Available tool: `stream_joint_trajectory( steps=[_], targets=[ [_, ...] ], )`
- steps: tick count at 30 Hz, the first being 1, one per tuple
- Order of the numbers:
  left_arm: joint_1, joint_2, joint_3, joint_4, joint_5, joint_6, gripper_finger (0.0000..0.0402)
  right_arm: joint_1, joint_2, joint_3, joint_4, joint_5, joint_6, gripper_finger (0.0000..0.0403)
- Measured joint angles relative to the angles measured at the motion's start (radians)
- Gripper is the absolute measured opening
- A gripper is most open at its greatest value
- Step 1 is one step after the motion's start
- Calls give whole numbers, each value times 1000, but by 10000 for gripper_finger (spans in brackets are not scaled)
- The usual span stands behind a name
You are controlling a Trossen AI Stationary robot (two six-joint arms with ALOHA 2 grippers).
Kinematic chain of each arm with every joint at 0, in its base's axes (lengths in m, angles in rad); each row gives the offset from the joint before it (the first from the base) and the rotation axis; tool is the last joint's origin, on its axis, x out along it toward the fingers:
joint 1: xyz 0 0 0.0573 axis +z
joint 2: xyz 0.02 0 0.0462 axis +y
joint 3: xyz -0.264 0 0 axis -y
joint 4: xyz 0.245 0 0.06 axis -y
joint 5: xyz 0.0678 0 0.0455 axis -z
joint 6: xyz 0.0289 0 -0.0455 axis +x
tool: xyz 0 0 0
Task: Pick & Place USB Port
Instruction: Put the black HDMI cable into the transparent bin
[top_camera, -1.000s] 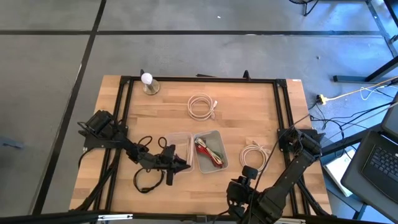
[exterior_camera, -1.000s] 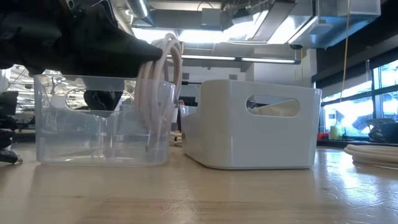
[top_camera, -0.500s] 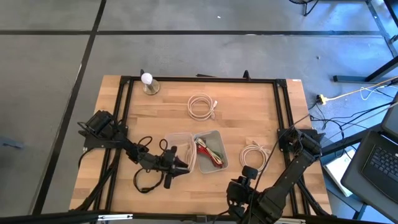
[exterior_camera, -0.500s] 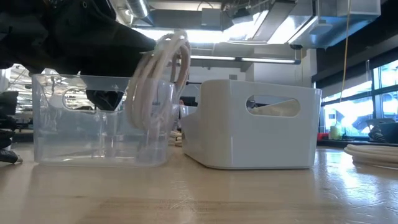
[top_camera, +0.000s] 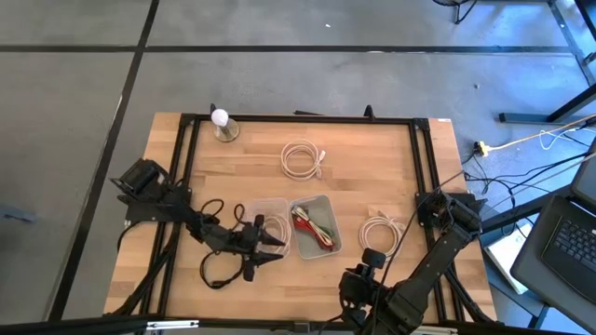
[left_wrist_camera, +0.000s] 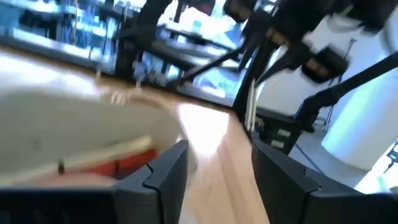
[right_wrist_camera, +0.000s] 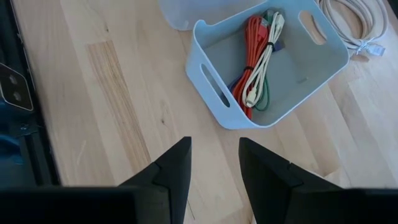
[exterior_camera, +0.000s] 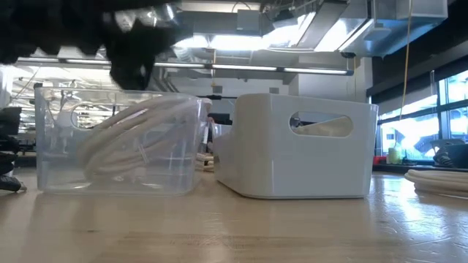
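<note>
The near-side curve (top_camera: 216, 284) of the black cable is beside the clear bin. My left gripper needs to go to it next and close there.
A white coiled cable (exterior_camera: 135, 139) lies inside the clear bin (exterior_camera: 51, 146). Its lower turns rest on the bin's floor and its upper end leans toward the bin's right wall. My left gripper (left_wrist_camera: 217, 168) hovers open above this bin (top_camera: 264, 216), with nothing between its fingers. In the low view it shows as a dark shape (exterior_camera: 131, 44) over the bin's rim. My right gripper (right_wrist_camera: 214, 158) waits open near the table's front edge (top_camera: 365, 268), on the near side of the white bin (right_wrist_camera: 273, 68).
The white bin (top_camera: 315, 225) holds orange, white and green cable bundles (right_wrist_camera: 255, 68). One white coil (top_camera: 301, 158) lies toward the far edge and another (top_camera: 380, 231) right of the white bin. A black cable (top_camera: 219, 265) lies left of the clear bin. A white-topped stand (top_camera: 222, 121) sits far left.
My left gripper has opened and let go of the white coiled cable, then risen above the clear bin. The coil, held upright at the bin's right wall before, has tipped over and fallen into the bin, where it now lies slanted.
</note>
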Motion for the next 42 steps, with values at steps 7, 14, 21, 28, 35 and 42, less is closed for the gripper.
stream_joint_trajectory(
  steps=[7, 14, 21, 28, 35, 42],
  targets=[
    [66, -185, 10, -172, -46, 165, 173, 0, 0, 0, 0, 0, 0, 138],
    [213, -400, 174, -977, 30, 116, 173, 0, 0, 0, 0, 0, -6, 138],
    [145, -455, 444, -1763, 338, -151, 165, 18, 0, 0, 8, -4, -2, 138],
    [-143, -452, 546, -2196, 275, -604, 151, 44, 0, 0, 8, 6, 75, 138],
    [-330, -404, 459, -2200, 172, -989, 148, 43, 0, 0, 19, 31, 72, 138],
    [-349, -338, 400, -2201, 203, -1080, 152, 22, 0, 0, 18, 44, 34, 138]
  ],
)
